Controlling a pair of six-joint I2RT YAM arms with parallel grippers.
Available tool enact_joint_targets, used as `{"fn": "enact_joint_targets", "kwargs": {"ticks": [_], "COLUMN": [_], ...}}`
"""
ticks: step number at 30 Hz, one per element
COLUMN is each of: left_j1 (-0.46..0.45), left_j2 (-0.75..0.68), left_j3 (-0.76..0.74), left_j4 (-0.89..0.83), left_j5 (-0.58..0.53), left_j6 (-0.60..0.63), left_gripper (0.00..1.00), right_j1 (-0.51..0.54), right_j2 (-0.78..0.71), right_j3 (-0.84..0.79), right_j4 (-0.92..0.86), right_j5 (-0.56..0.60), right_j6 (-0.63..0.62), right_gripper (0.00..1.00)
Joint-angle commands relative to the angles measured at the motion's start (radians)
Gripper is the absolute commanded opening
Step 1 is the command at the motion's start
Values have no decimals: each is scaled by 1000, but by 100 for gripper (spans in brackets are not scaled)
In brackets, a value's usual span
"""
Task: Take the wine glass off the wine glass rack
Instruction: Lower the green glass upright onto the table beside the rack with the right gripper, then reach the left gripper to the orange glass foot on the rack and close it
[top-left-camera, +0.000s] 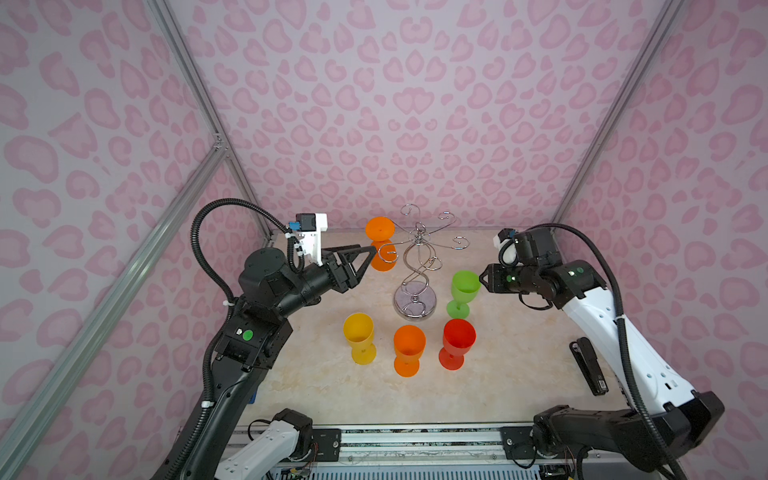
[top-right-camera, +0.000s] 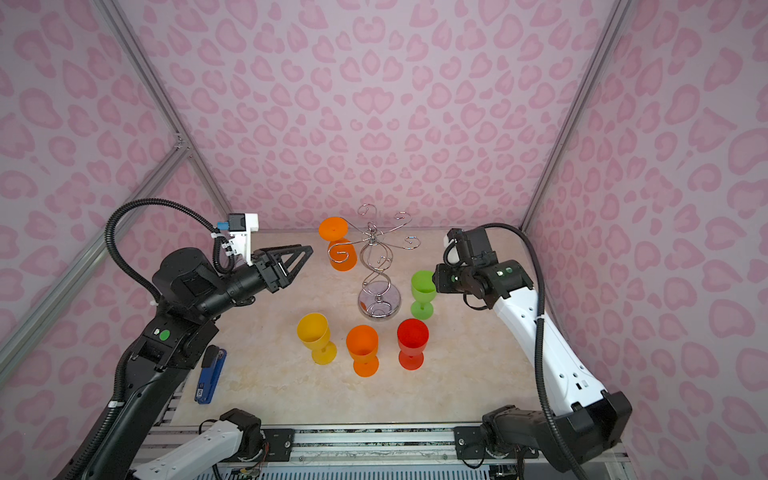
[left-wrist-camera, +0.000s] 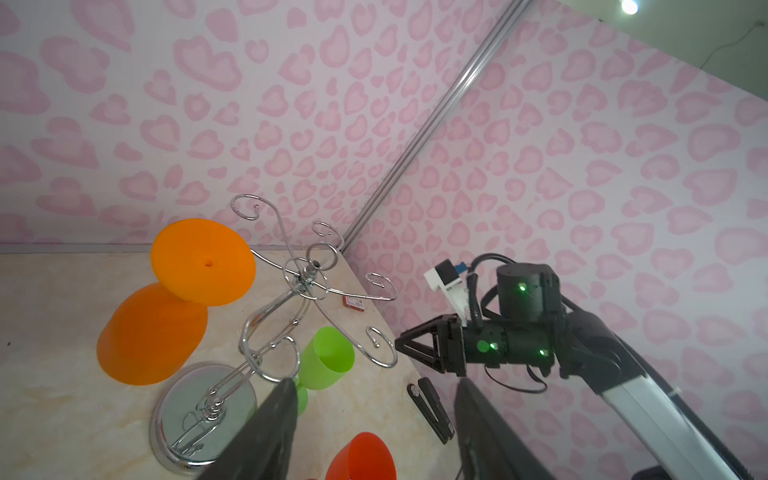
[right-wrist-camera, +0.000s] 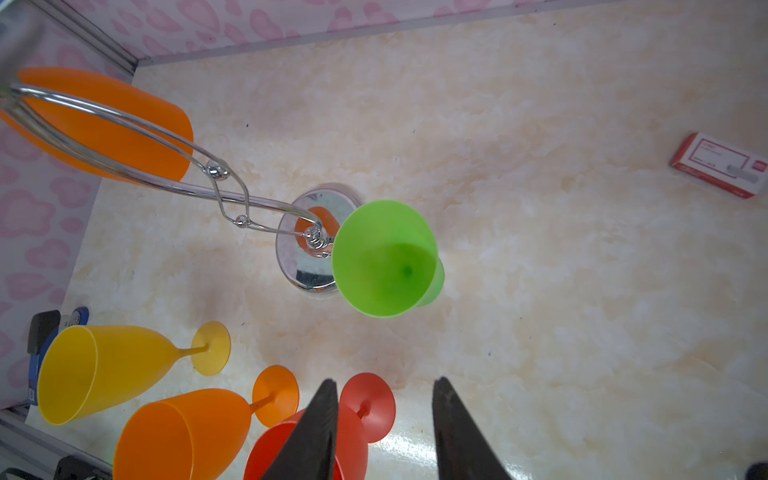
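My left gripper is going to close on the near edge of the foot (top-left-camera: 372, 236) (left-wrist-camera: 188, 293) of the orange wine glass that hangs upside down from the wine glass rack.
An orange wine glass (top-left-camera: 380, 227) (top-right-camera: 332, 227) hangs upside down by its foot from a hook arm of the chrome wine glass rack (top-left-camera: 415, 301) (top-right-camera: 380, 301) at the back of the table. My left gripper (top-left-camera: 371, 253) (top-right-camera: 309, 249) is open, its tips just left of the hanging bowl and a little apart from it. In the left wrist view the glass (left-wrist-camera: 203, 262) sits off to one side of the open gripper (left-wrist-camera: 374, 386). My right gripper (top-left-camera: 482, 278) (right-wrist-camera: 384, 384) is open and empty beside an upright green glass (top-left-camera: 464, 286) (right-wrist-camera: 386, 257).
A yellow glass (top-left-camera: 359, 336), an orange glass (top-left-camera: 409, 349) and a red glass (top-left-camera: 457, 340) stand upright in front of the rack. A black stapler (top-left-camera: 590, 365) lies at the right, a blue stapler (top-right-camera: 211, 374) at the left, and a small red box (right-wrist-camera: 721, 164) near the back.
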Motion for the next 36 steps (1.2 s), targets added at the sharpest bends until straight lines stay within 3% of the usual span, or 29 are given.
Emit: {"fn": "enact_joint_targets", "kwargs": {"ticks": [1,6,11,21,36], "left_j1": [100,187,193,191,145], "left_j2": [44,182,268,347,436], "left_j3": [-21,-43,-67,-75,-45], "left_j4": [101,246,344,332,387], "left_j5": [132,286,337,316,311], "left_j6": [-179,-357,-431,-405,-410], "left_gripper": [60,59,60,62,59], "right_j1": [-35,-109,-165,-209,-230], "right_j2": [-80,-187,-229,-230,-235], "right_j3": [-30,-79,-125,-184,-207], "right_j4": [71,104,119,165,178], "right_j5": [23,19,-7,-82,-106], "right_j6": [31,36,39,47,54], "right_gripper": [39,39,39,39,38]}}
